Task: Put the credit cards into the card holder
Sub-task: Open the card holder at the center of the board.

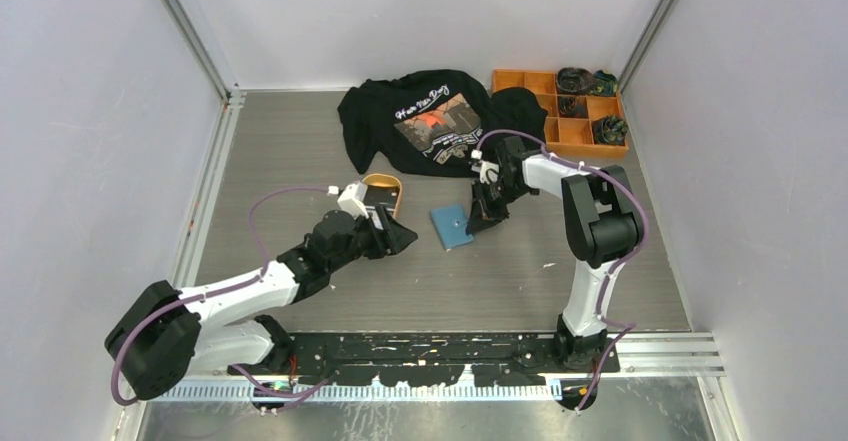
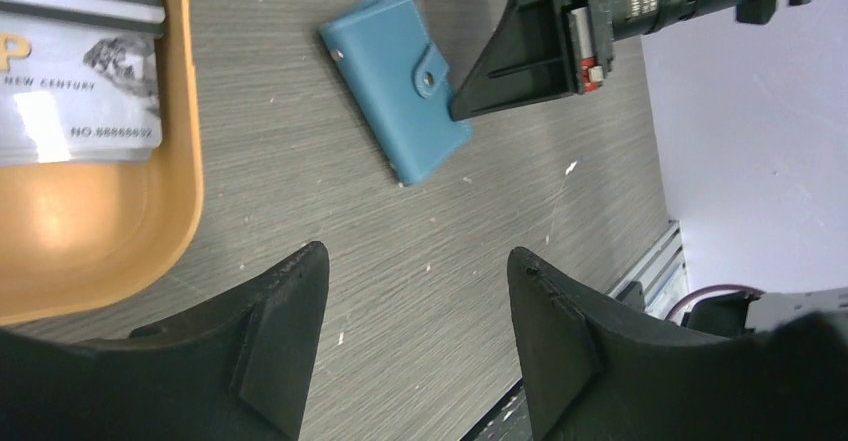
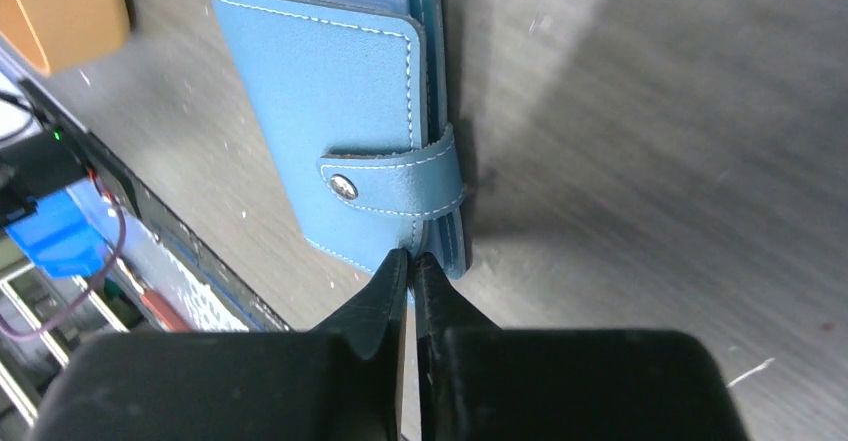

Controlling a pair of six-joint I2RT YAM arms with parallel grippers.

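Next, I open my right gripper, which pinches the cover's edge below the fastened snap tab, then take the snap tab [image 3: 344, 177] by its end and unfasten it first.
The teal-blue card holder [image 1: 452, 227] [image 2: 395, 81] [image 3: 330, 111] lies flat on the table, folded and with its snap tab fastened. My right gripper [image 1: 478, 223] [image 3: 411, 258] is at its right edge just below the tab, with the jaws pressed together on the thin edge of the cover. A stack of credit cards [image 2: 80, 81], the top one light grey with print, rests in the orange oval tray [image 1: 385, 179] [image 2: 185, 161]. My left gripper [image 1: 400, 233] [image 2: 418, 261] hovers open over bare table between the tray and the card holder, holding nothing.
A black printed T-shirt [image 1: 430, 121] is bunched at the back centre. An orange compartment box [image 1: 560, 111] with dark items stands at the back right. White walls with metal rails enclose the table on both sides.
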